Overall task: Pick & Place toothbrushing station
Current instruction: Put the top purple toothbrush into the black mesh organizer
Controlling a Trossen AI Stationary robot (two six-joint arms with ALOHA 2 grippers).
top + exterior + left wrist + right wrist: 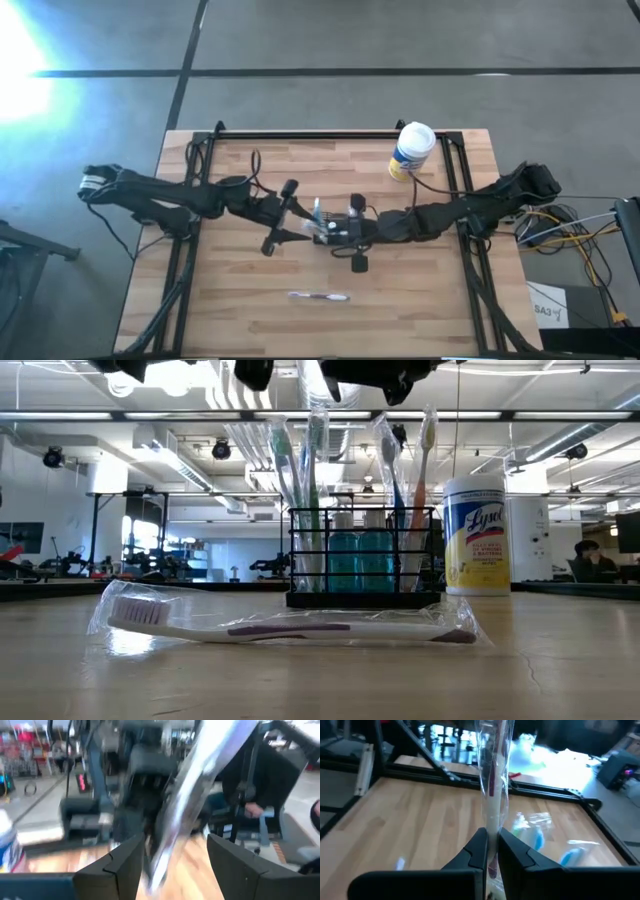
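The toothbrush is pinched by my right gripper near the lower end of its handle, leaving little to go into the holder, so my left gripper will take it higher up (493, 777).
The toothbrushing station (350, 598), a black wire holder, stands at mid table with several plastic-wrapped toothbrushes upright in it; in the high view it (322, 224) lies mostly under the two grippers. My right gripper (491, 832) (334, 232) is above it, reaching in from the right, shut on a wrapped toothbrush (492, 790). My left gripper (172, 850) (303, 217) faces it from the left, open. A wrapped brush (187, 800) shows blurred between its fingers. Another wrapped toothbrush (290, 628) (318, 296) lies flat on the table nearer the front. My right gripper pinches the wrapped toothbrush's handle (492, 817) between its two fingers, through the clear wrapper. The fingers come nearly level from the table's right and lie across the brush. It stands upright, most of it above the fingers; its lower end shows between them. Whether my left gripper touches a brush, I cannot tell.
A white-and-yellow wipes canister (412, 150) (477, 535) stands at the back right of the table. A black frame (330, 135) runs along the table's back and sides. Bare wood (240, 300) lies at the front.
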